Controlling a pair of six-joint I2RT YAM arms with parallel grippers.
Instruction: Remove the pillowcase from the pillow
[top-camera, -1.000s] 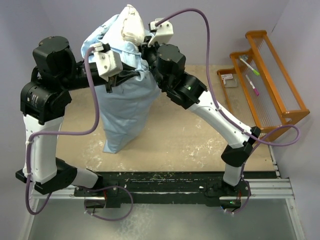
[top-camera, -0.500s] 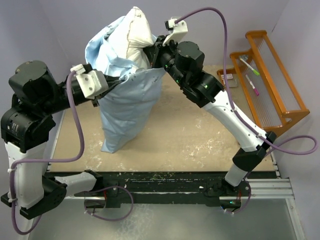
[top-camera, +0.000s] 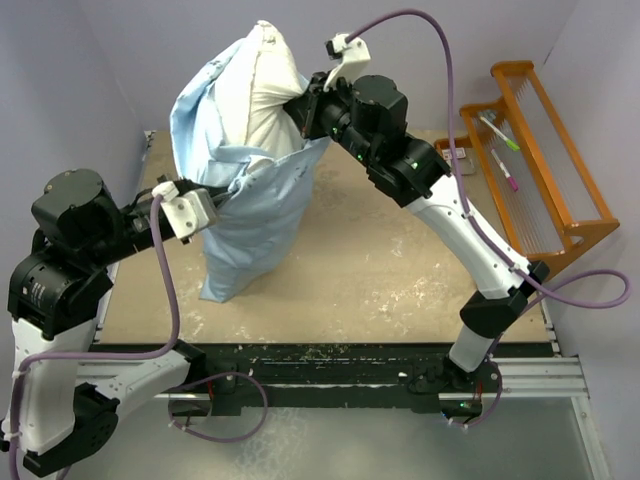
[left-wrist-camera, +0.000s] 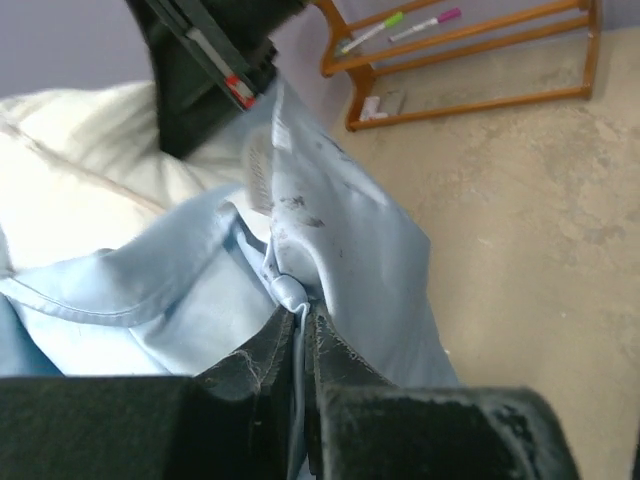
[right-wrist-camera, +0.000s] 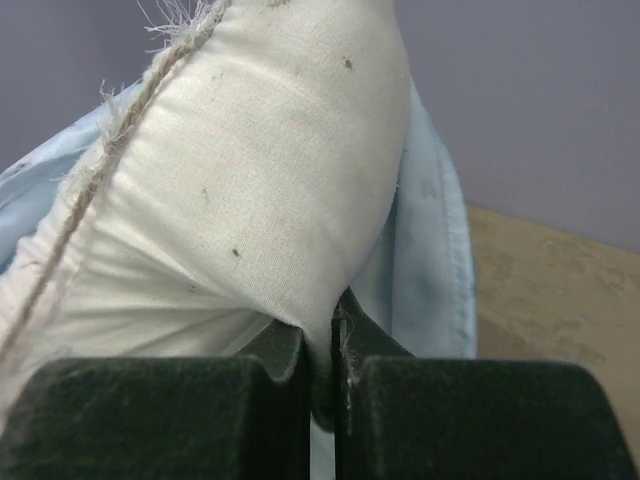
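Note:
Next, my left gripper opens and takes the hem's sagging part (left-wrist-camera: 165, 302) before pulling, because the pillowcase's hem hangs loose beside the fold that it is holding.
The light-blue pillowcase (top-camera: 250, 215) hangs upright over the table, its lower end on the tabletop. The off-white pillow (top-camera: 268, 95) sticks out of its open top. My right gripper (top-camera: 303, 108) is shut on the pillow's upper right edge and holds it high; the right wrist view shows the pillow (right-wrist-camera: 250, 180) pinched between the jaws, with pillowcase (right-wrist-camera: 430, 250) behind. My left gripper (top-camera: 222, 197) is shut on the pillowcase's open hem at the left; the left wrist view shows the hem (left-wrist-camera: 290, 295) in the jaws and the pillow (left-wrist-camera: 90, 170) above.
An orange wooden rack (top-camera: 540, 160) with pens (top-camera: 498, 130) stands at the table's right edge. A small white card (top-camera: 455, 155) lies beside it. The purple cables loop over both arms. The tan tabletop (top-camera: 380, 270) stretches in front of the pillowcase.
My left gripper has pulled the pillowcase hem down and toward the near left. My right gripper has kept hold of the pillow, so more white pillow shows above the blue fabric.

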